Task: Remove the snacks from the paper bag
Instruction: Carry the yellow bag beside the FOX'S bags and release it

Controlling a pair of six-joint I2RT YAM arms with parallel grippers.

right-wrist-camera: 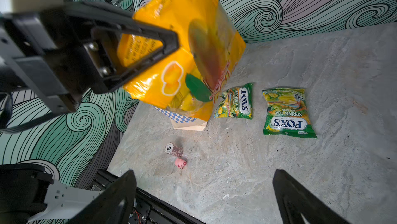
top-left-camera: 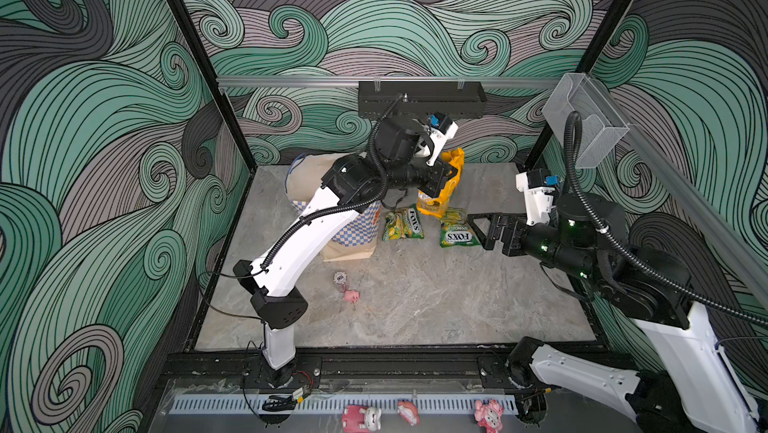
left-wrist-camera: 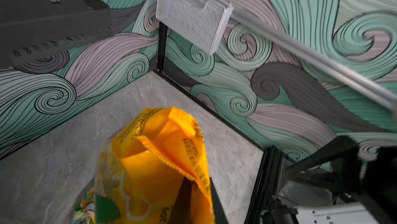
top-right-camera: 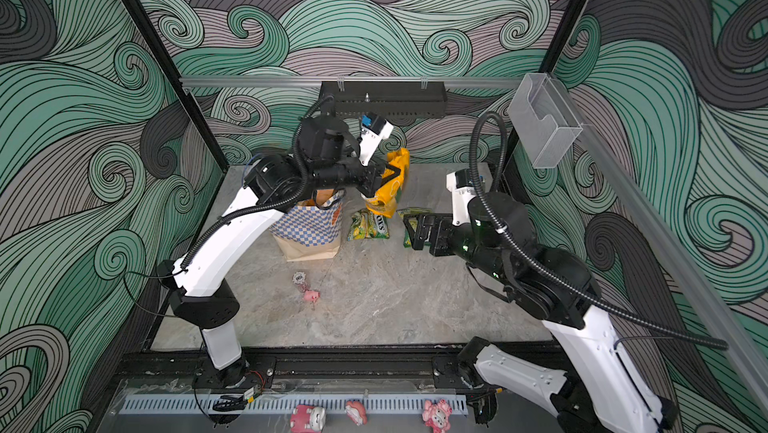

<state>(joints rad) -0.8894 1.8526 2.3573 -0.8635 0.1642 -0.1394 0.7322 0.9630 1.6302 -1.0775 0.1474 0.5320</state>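
Next, my left gripper lets go of the orange-yellow snack bag on the table (top-left-camera: 421, 249) just in front of the two FOX'S bags.
The paper bag (top-left-camera: 353, 239) (top-right-camera: 309, 229) stands at the back left of the table, cream with a blue-and-white checkered band, largely hidden behind my left arm. My left gripper (top-left-camera: 446, 175) (top-right-camera: 384, 177) (left-wrist-camera: 198, 190) is shut on the top edge of an orange-yellow snack bag (top-left-camera: 444, 192) (top-right-camera: 390, 189) (left-wrist-camera: 154, 169) (right-wrist-camera: 193, 50), which hangs in the air just right of the paper bag. Two green-yellow FOX'S bags (top-left-camera: 403, 225) (top-left-camera: 455, 231) (right-wrist-camera: 235, 102) (right-wrist-camera: 286, 113) lie flat on the table. My right gripper (top-left-camera: 478, 231) (top-right-camera: 415, 231) (right-wrist-camera: 204, 182) hovers open over the right-hand one, holding nothing.
A small white-capped roll (top-left-camera: 340, 279) (right-wrist-camera: 174, 148) and a tiny pink pig (top-left-camera: 352, 296) (right-wrist-camera: 180, 163) lie in front of the paper bag. More pink pig figurines (top-left-camera: 361, 418) sit on the front rail. A black tray (top-left-camera: 419, 98) and a clear holder (top-left-camera: 582, 119) hang on the walls.
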